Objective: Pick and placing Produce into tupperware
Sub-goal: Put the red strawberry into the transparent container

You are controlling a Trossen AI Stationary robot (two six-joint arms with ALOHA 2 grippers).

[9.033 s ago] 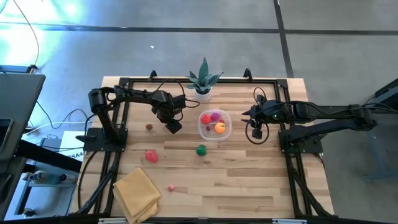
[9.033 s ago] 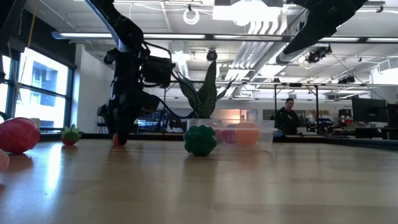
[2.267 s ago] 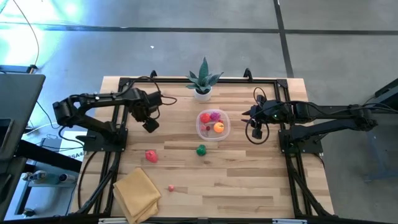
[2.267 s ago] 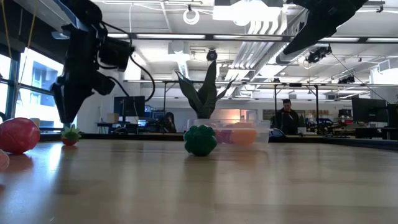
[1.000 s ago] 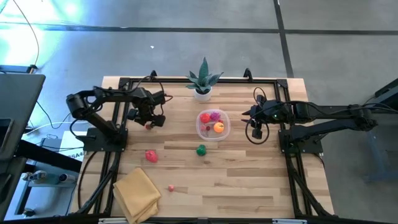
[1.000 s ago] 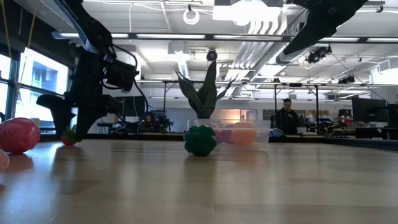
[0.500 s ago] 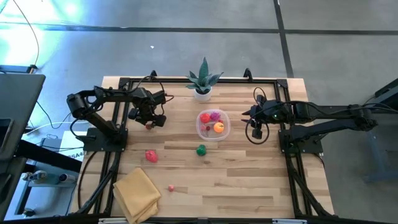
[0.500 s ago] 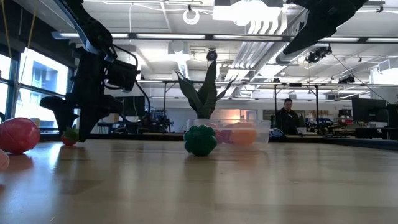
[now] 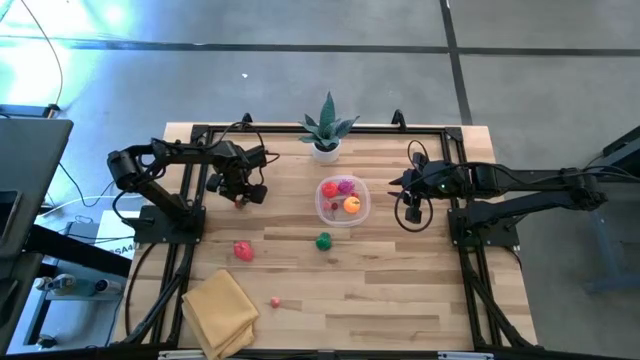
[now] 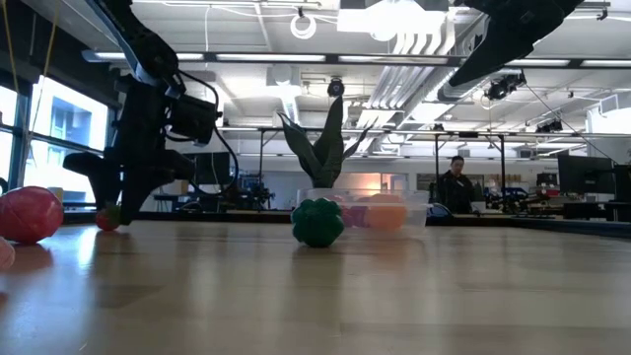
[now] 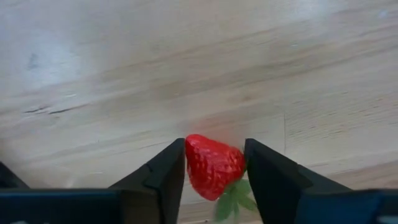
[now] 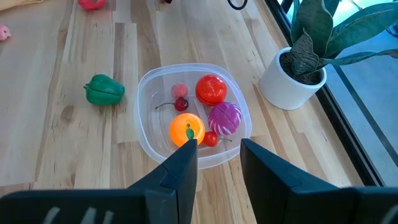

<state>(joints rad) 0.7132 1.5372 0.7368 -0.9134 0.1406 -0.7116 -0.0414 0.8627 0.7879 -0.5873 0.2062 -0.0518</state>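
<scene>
My left gripper has the strawberry sitting crooked, with its tip against one finger and its leafy end by the other, so it should open and grip across its wide red body (image 11: 214,168).
My left gripper (image 9: 240,198) is down at the table's left part, pointing down, shut on a small red strawberry (image 11: 213,166) with green leaves. The low view shows that strawberry (image 10: 106,218) at table level. The transparent tupperware (image 9: 344,200) sits mid-table and holds a red, a purple and an orange piece and cherries (image 12: 205,106). A green pepper (image 9: 323,241) and a red piece (image 9: 243,250) rest on the wood nearer the front. My right gripper (image 9: 408,212) hovers open to the right of the tupperware, holding nothing. My left gripper pinches the strawberry's red body (image 11: 194,163) between its two fingers, one finger on each side, coming from above and pointing down. The strawberry's underside looks level with the tabletop in the low view; I cannot tell whether it is lifted.
A potted plant (image 9: 326,130) in a white pot stands behind the tupperware near the far edge. A folded yellow cloth (image 9: 218,308) lies at the near left corner, a small pink piece (image 9: 275,301) beside it. Bare wood lies near and right. A person (image 10: 455,189) sits far behind.
</scene>
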